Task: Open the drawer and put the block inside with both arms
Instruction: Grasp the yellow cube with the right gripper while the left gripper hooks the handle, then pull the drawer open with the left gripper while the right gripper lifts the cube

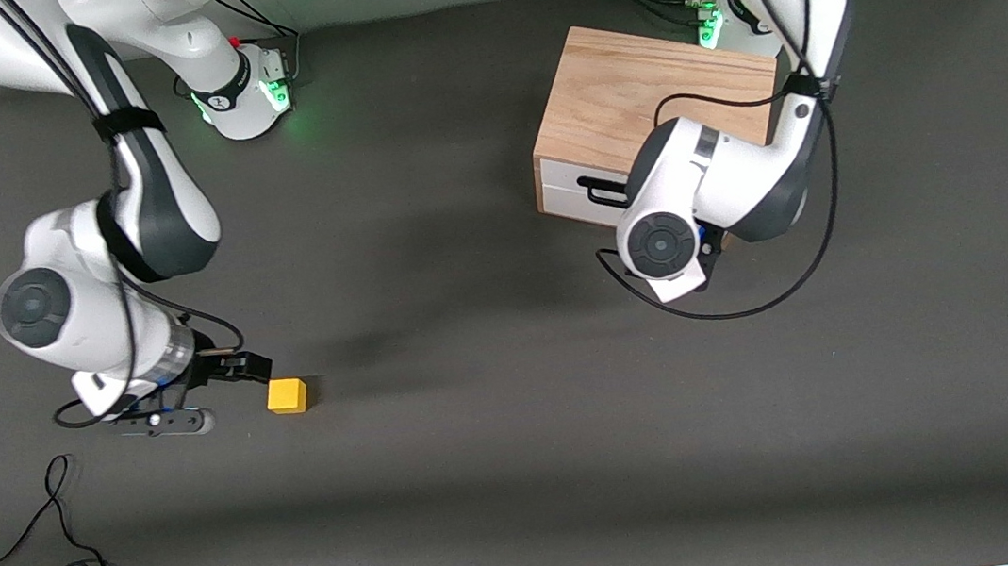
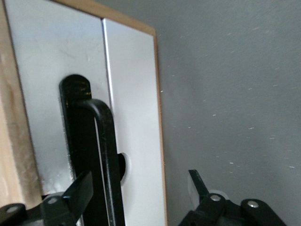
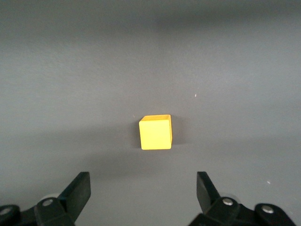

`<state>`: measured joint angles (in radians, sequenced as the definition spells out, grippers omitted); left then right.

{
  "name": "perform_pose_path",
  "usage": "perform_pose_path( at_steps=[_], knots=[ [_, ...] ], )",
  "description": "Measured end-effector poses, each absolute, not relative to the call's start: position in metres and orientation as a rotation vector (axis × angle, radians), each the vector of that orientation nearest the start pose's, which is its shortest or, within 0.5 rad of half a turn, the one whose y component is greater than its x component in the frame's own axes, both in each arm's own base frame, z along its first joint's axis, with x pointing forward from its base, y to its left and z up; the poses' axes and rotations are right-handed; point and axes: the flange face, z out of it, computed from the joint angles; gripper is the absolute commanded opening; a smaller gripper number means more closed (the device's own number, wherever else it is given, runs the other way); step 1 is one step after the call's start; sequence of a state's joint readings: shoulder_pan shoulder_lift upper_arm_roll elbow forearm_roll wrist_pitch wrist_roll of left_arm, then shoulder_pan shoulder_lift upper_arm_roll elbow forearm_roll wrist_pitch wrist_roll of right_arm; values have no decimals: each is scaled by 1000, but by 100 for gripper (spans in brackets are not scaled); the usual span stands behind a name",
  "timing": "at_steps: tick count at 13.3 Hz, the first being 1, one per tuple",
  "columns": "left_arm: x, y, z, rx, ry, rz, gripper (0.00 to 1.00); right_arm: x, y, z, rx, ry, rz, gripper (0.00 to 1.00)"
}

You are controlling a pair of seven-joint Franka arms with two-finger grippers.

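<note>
My right gripper should move down next and close on the opposite sides of the yellow block point(image 1: 286, 395) point(image 3: 156, 133), because the block must go into the drawer.
The yellow block point(image 1: 287, 396) sits on the dark table toward the right arm's end. My right gripper point(image 1: 227, 390) is open and empty right beside it. In the right wrist view the block point(image 3: 155, 132) lies a short way ahead of the open gripper point(image 3: 141, 181), centred on its gap and apart from the fingers. The drawer point(image 1: 579, 194) looks shut in the oak box point(image 1: 644, 96). My left gripper, hidden under its wrist in the front view, is in front of the drawer. In the left wrist view it point(image 2: 139, 181) is open, with the black bar handle point(image 2: 94, 155) between its fingers.
Loose black cables point(image 1: 71, 560) lie on the table near the front camera, at the right arm's end. The left arm's cable point(image 1: 753, 302) loops down over the table in front of the box. A second white panel point(image 2: 134, 117) lies beside the handled one.
</note>
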<state>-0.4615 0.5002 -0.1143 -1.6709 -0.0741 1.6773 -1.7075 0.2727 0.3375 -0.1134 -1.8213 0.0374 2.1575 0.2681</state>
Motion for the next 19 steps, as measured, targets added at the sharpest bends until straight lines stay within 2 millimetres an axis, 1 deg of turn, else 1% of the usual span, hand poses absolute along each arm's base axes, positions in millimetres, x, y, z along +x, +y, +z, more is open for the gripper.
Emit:
perform_pose_path(
  at_steps=[1, 2, 3, 4, 5, 6, 7, 9, 11, 13, 14, 15, 17, 18, 19],
  knots=[
    [510, -336, 283, -2261, -1475, 447, 88, 624, 107, 334, -3145, 194, 3, 100],
    [507, -336, 279, -2254, -1470, 450, 86, 624, 107, 316, -3148, 194, 3, 100],
    [507, -335, 279, -2253, -1471, 450, 77, 625, 107, 298, -3151, 193, -7, 100],
    [507, -335, 279, -2253, -1470, 449, 73, 628, 107, 283, -3153, 193, -22, 100],
    [507, -335, 280, -2254, -1470, 448, 73, 630, 107, 269, -3155, 193, -31, 100],
    [508, -335, 282, -2257, -1474, 445, 79, 631, 107, 257, -3157, 193, -34, 100],
    [509, -335, 283, -2260, -1477, 442, 86, 631, 107, 248, -3158, 193, -38, 100],
    [511, -335, 278, -2267, -1485, 437, 88, 633, 107, 234, -3159, 193, -53, 100],
    [512, -335, 278, -2266, -1488, 436, 88, 634, 107, 222, -3161, 192, -66, 100],
    [512, -334, 278, -2265, -1489, 436, 84, 634, 107, 213, -3162, 191, -72, 100],
    [512, -334, 278, -2265, -1489, 436, 79, 634, 107, 209, -3162, 191, -74, 100],
    [512, -334, 278, -2266, -1489, 433, 70, 634, 107, 205, -3162, 191, -79, 100],
    [515, -334, 278, -2279, -1492, 412, 39, 634, 106, 199, -3163, 190, -85, 100],
    [515, -334, 277, -2284, -1491, 405, 33, 634, 106, 195, -3164, 190, -87, 100],
    [516, -335, 278, -2293, -1490, 389, 33, 634, 106, 193, -3164, 189, -87, 100]
  ],
)
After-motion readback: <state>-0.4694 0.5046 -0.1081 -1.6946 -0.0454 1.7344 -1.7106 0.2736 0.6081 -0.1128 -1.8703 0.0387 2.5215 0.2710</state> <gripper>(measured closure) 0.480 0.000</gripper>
